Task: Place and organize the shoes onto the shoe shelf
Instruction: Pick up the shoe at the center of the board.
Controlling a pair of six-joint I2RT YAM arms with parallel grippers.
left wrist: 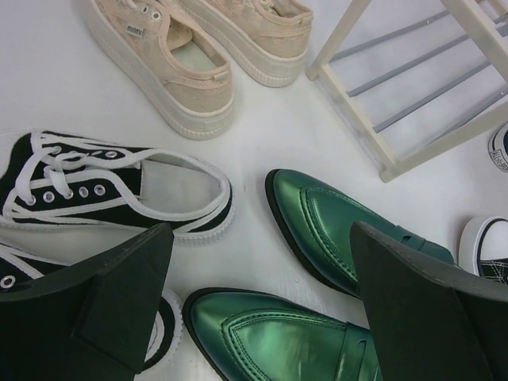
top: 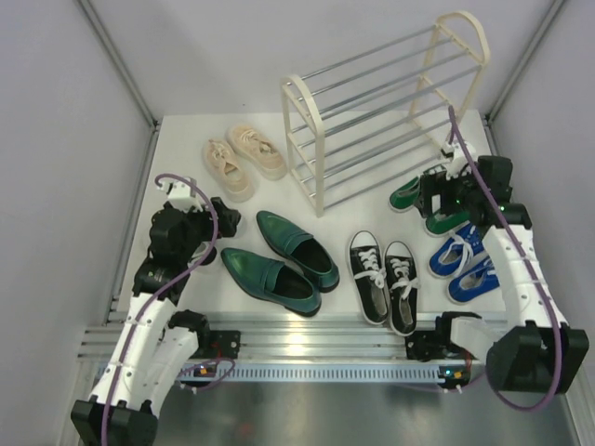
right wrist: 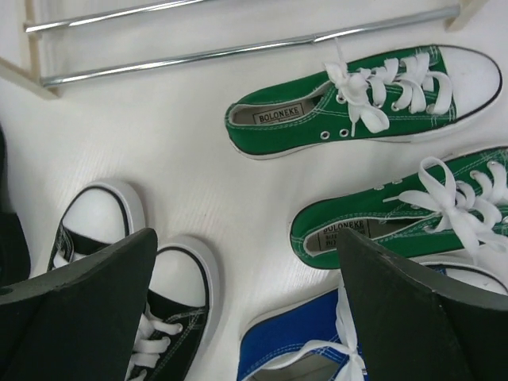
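The opening's side edge (top: 417, 192) (right wrist: 331, 112) of the green sneaker nearer the shoe shelf, just by the lace bow, is the place my right gripper needs to close on.
The shoe shelf (top: 319, 190) stands empty at the back, its cream foot (left wrist: 353, 119) in the left wrist view. Cream sneakers (top: 244, 156) lie to its left, and green loafers (top: 279, 260) and black canvas sneakers (top: 383, 279) in front. Green sneakers (right wrist: 357, 103) and blue ones (top: 460, 265) lie on the right. Black-and-white striped sneakers (left wrist: 119, 186) lie under my left arm. My left gripper (left wrist: 258, 238) hangs open over the loafers' toes (left wrist: 317, 206). My right gripper (right wrist: 244, 238) hangs open by the green sneakers' heels (right wrist: 317, 333), holding nothing.
All the shoes sit on the white tabletop (top: 344, 228). Grey walls close in on the left and right. An aluminium rail (top: 307, 348) with the arm bases runs along the near edge. The shelf's silver rods (right wrist: 238, 51) lie just beyond the green sneakers.
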